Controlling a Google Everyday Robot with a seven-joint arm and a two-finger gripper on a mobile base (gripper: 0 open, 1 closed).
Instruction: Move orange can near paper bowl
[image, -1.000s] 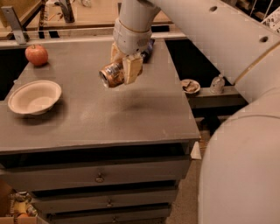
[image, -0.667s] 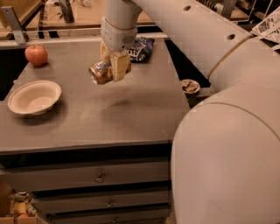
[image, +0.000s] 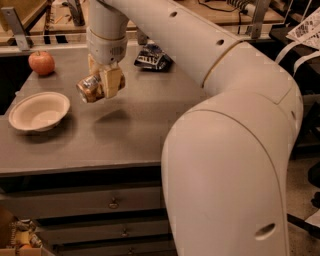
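My gripper is to release the orange can on the grey table (image: 87, 107), where the can will sit against the side of the paper bowl that faces my arm.
My gripper (image: 102, 82) hangs above the grey table, shut on the orange can (image: 90, 89), which lies sideways in the fingers with its silver end pointing left and down. The can is in the air, clear of the tabletop; its shadow falls on the table just below and to the right. The paper bowl (image: 39, 111) sits upright on the table at the left, a short way left of and below the can. The can and the bowl are apart.
A red apple (image: 41, 62) sits at the table's back left. A dark blue chip bag (image: 153, 56) lies at the back, right of the gripper. My large white arm (image: 225, 150) fills the right side. Drawers (image: 114, 203) are under the table's front edge.
My gripper has carried the orange can to the left, from the middle of the table toward the paper bowl. The bowl, apple and chip bag have not moved on the table.
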